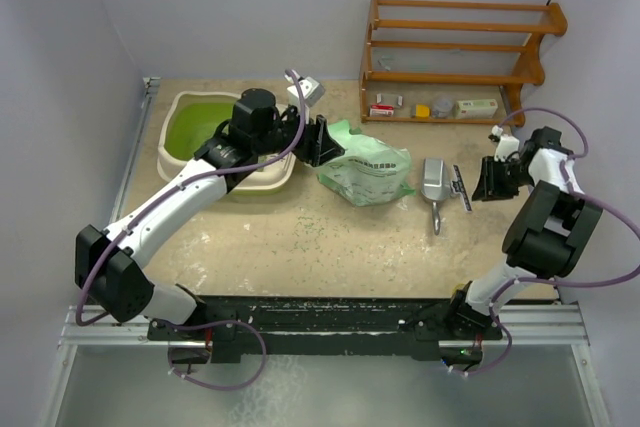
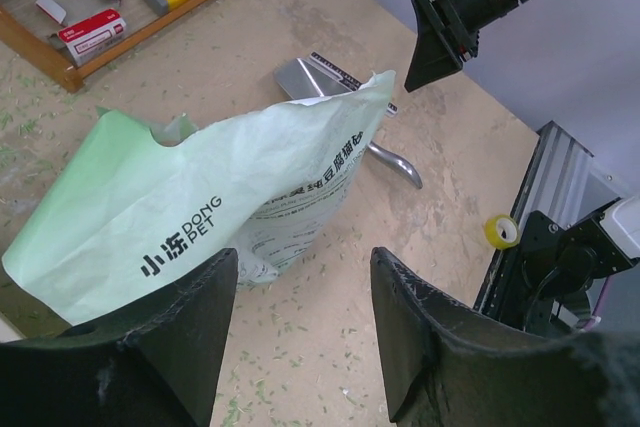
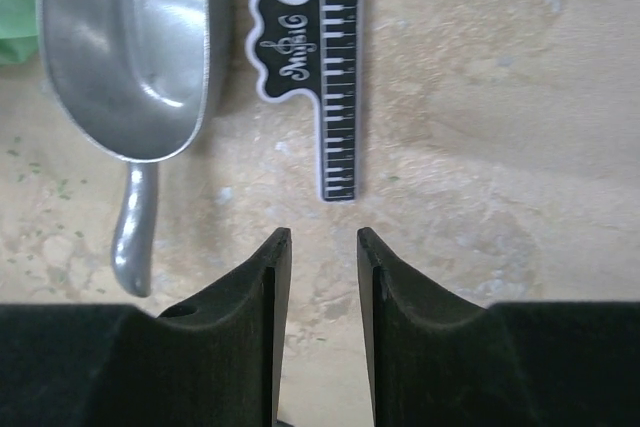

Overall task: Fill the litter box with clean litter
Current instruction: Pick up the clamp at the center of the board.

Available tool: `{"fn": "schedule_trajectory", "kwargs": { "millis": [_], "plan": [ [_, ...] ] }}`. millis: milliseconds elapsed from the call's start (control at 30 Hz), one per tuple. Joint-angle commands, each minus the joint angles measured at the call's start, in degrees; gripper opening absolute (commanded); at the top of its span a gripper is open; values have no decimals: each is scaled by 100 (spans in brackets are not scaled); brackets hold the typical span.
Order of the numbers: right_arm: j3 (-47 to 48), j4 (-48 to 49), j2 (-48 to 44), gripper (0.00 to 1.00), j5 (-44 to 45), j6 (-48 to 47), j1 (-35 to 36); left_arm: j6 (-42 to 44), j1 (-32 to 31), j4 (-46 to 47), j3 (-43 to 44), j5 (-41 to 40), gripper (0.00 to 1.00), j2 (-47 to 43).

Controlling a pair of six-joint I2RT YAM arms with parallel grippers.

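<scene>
The black music clamp lies flat with its printed side up. My right gripper needs to pinch its near end (image 3: 339,187) and turn it on edge before lifting it.
The cream litter box (image 1: 180,159) with its lime-green inside stands at the back left, partly hidden by my left arm. I cannot tell pellets from the green floor inside it. A few green litter pellets (image 2: 290,347) lie scattered on the table. A pale green printed bag (image 1: 370,172) lies just right of the box; it also shows in the left wrist view (image 2: 200,207). My left gripper (image 1: 330,144) (image 2: 305,277) is open and empty, next to the bag's left side. My right gripper (image 1: 490,182) (image 3: 322,239) is open with a narrow gap, empty, just above the table.
A metal scoop (image 1: 433,182) (image 3: 120,47) and a black music clamp (image 1: 461,187) (image 3: 335,77) lie between the bag and my right gripper. A wooden shelf rack (image 1: 460,47) with small boxes stands at the back right. A yellow tape roll (image 2: 501,231) sits by the rail.
</scene>
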Motion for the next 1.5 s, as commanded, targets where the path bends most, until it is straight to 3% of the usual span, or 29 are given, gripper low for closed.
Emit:
{"fn": "schedule_trajectory", "kwargs": {
  "millis": [0,367,767,1000,1167,1367,1467],
  "plan": [
    [-48,412,-96,36,636,-194,88,-231,1,259,147,134,53,-3],
    [-736,1099,-103,36,1596,-170,862,-365,-14,28,122,18,52,-14],
    [-826,1782,54,36,2272,117,1040,-422,-31,-60,121,-9,52,15],
    [-882,1922,318,23,2308,175,1044,-433,-41,-204,106,-56,52,-19],
    [-877,1849,433,22,2170,284,1051,-433,-41,-248,102,-75,51,-15],
    [-659,1477,565,0,1725,403,1023,-451,-41,-269,104,-76,51,-22],
    [-553,1242,493,0,1307,618,927,-461,-39,-262,113,-70,51,-17]
  ]
}}
